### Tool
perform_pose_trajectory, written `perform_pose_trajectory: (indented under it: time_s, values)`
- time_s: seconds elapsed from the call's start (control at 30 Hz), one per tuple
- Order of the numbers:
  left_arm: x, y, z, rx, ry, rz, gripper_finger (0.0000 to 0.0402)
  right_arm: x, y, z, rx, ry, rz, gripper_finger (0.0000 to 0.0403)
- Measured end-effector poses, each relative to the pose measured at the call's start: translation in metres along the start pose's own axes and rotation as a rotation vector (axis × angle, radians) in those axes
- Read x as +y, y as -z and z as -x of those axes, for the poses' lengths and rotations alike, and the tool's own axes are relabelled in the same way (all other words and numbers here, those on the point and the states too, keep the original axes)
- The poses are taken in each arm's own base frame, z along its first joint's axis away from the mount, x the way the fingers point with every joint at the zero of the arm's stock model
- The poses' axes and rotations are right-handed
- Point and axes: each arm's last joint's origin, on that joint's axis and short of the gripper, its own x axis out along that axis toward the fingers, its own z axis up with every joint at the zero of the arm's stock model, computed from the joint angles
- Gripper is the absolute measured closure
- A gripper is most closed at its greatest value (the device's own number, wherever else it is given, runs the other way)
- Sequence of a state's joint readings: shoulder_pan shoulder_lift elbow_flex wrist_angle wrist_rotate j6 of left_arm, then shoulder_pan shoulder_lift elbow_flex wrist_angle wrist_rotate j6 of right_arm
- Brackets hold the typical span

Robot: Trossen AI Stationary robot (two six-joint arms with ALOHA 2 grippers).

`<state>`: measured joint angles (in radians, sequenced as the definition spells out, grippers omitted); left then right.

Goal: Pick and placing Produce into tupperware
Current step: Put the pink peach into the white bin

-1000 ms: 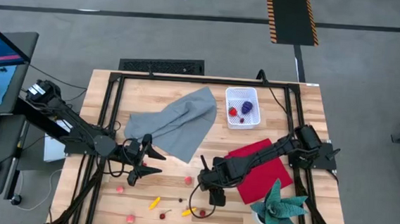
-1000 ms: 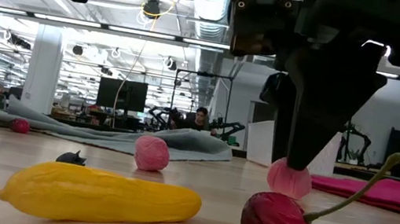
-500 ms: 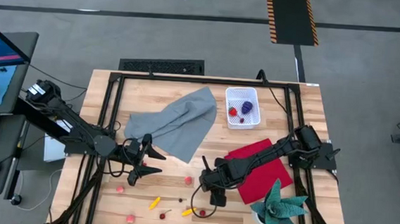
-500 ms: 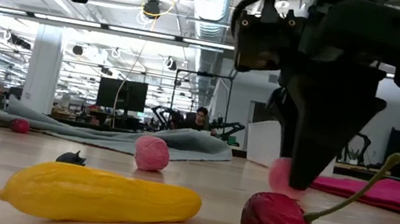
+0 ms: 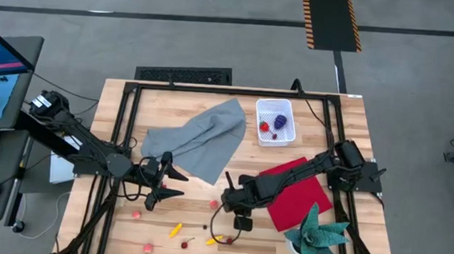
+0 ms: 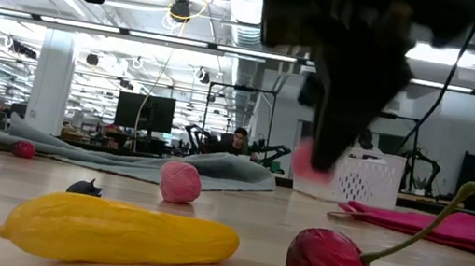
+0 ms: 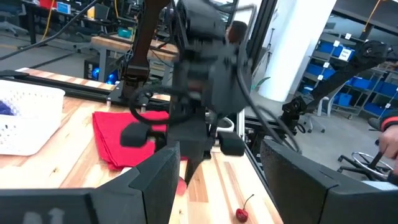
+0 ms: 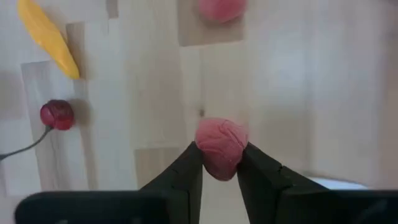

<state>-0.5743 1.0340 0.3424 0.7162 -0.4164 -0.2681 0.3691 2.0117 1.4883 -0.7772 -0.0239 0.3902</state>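
Next, my right gripper lets go of the pink peach inside the white tupperware, just on the near side of the red berry [image 5: 265, 137].
My right gripper [image 5: 234, 199] [image 8: 221, 154] hangs over the near middle of the table, shut on a pink peach [image 8: 219, 138] [image 6: 307, 159] that is off the wood. The white tupperware [image 5: 276, 122] [image 6: 365, 178] stands at the far right and holds a purple grape bunch [image 5: 280, 119] and a red berry [image 5: 264, 126]. More produce lies on the wood: another pink peach [image 5: 214, 205] [image 6: 180, 182], a yellow piece [image 6: 119, 229], a cherry [image 6: 328, 265] and red berries [image 5: 136, 214]. My left gripper [image 5: 172, 183] waits open at the near left. My right gripper pinches the pink peach [image 8: 221, 149] between its two fingertips [image 8: 189, 163], at the peach's two sides. The fingers come from above, pointing down. The peach is lifted clear of the table, and most of it shows beyond the fingertips.
A grey cloth [image 5: 198, 139] lies spread over the far left middle. A red cloth [image 5: 296, 192] lies under the right arm, with a teal toy plant [image 5: 316, 234] at the near right corner. A black frame [image 5: 124, 112] rims the table.
My right gripper has risen from the table with the pink peach between its fingers and drifted toward the table's left. The peach sat on the wood a second ago and now hangs clear above it. The other produce has stayed put.
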Motion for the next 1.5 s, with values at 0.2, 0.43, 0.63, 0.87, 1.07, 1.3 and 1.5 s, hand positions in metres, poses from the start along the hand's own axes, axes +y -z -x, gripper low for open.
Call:
perform_pose_trajectory:
  time_s: [0.2,0.43,0.63,0.87,1.07,1.3,1.5]
  values:
    - [0.0,0.0,0.0,0.004,-0.002,-0.013,0.0187,-0.011,-0.019,0.039,0.023,0.088,0.029,0.0286]
    - [0.001,0.003,0.0,0.025,-0.022,-0.024,0.0187,-0.047,-0.026,0.074,0.145,0.216,-0.018,0.0301]
    - [0.001,0.003,0.0,0.031,-0.023,-0.012,0.0187,-0.089,-0.026,0.094,0.169,0.255,-0.11,0.0301]
    - [-0.002,0.005,0.002,0.045,-0.006,-0.012,0.0187,-0.15,-0.021,0.136,0.094,0.248,-0.243,0.03]
    - [-0.006,0.006,0.003,0.05,0.013,-0.007,0.0187,-0.213,-0.002,0.175,0.009,0.227,-0.538,0.03]
    - [-0.007,0.007,0.004,0.052,0.017,0.021,0.0187,-0.283,0.02,0.192,-0.078,0.198,-0.938,0.03]
    - [-0.007,0.008,0.004,0.064,0.013,0.032,0.0187,-0.32,0.024,0.155,0.008,0.102,-1.116,0.03]
